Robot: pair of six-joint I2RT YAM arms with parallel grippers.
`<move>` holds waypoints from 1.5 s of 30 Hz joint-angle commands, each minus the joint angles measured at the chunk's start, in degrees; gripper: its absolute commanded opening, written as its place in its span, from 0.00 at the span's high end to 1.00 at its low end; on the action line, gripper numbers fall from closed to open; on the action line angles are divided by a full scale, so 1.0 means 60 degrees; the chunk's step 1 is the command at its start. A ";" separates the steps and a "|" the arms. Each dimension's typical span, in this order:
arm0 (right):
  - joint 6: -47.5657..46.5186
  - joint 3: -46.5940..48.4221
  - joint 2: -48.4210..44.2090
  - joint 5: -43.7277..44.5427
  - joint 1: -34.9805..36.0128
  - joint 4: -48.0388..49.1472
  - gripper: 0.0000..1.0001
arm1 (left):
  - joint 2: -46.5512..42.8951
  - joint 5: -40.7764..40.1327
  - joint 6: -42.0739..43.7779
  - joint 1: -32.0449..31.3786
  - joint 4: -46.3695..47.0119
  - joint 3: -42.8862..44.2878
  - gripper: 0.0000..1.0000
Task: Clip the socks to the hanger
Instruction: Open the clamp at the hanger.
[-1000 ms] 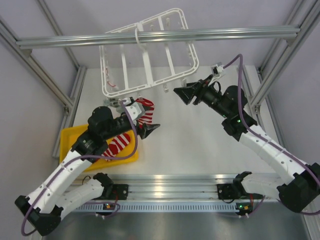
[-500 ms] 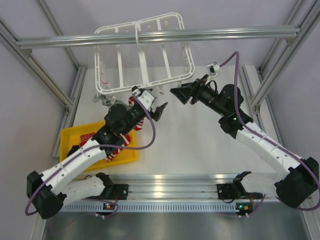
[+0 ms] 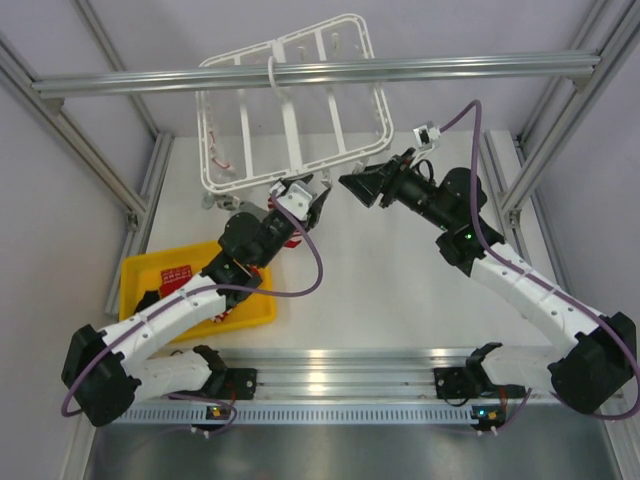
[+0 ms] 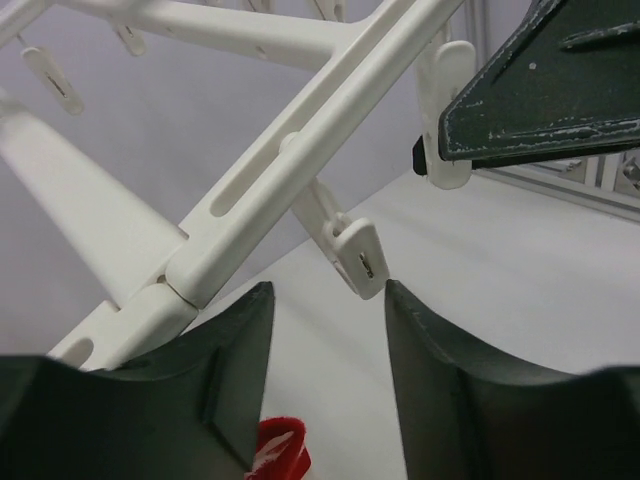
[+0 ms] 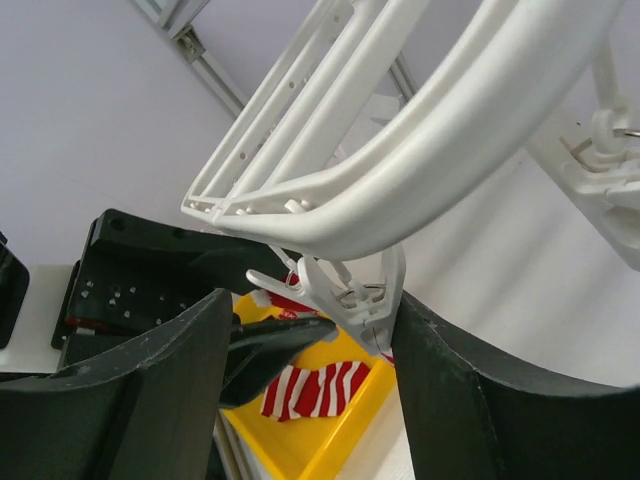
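Next, my left gripper pinches the dangling clip's lower end point(image 4: 370, 282) and steadies it for my right gripper, as the clip hangs slanted above my left gripper's open fingers.
The white hanger point(image 3: 290, 100) hangs tilted from the top rail. My left gripper point(image 3: 318, 196) is open just below the hanger's near edge. In the left wrist view its fingers point(image 4: 327, 290) stand apart under a dangling clip point(image 4: 358, 262), with a scrap of a red sock point(image 4: 276, 455) low by the left finger. My right gripper point(image 3: 350, 184) is open at the hanger's near right corner. Its fingers point(image 5: 312, 300) flank a white clip point(image 5: 365, 298), and the right one touches it. A red and white striped sock point(image 5: 315, 390) lies in the yellow tray. Another red sock point(image 3: 284, 224) shows by my left wrist.
The yellow tray point(image 3: 170, 275) sits at the front left, partly under my left arm. An aluminium rail point(image 3: 320, 72) crosses above the hanger. More rails point(image 3: 340, 385) line the near edge and both sides of the white table.
My left gripper has moved from beside the tray to the hanger's near edge. The hanger has swung back and forth. My right gripper has shifted slightly left onto a clip.
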 commanded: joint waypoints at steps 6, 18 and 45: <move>0.0300 0.0431 -0.0066 -0.0085 0.0104 0.0562 0.39 | -0.0084 0.0184 0.0921 0.0000 0.1379 -0.0071 0.73; 0.0490 0.0284 -0.0169 -0.0085 0.0148 0.0548 0.40 | -0.0217 0.0244 0.0204 -0.0014 0.0924 -0.0115 0.32; -0.0490 -0.0639 -0.1135 -0.1651 0.0177 0.0516 0.40 | -0.0787 0.1414 -0.0030 0.0015 0.0062 -0.0041 1.00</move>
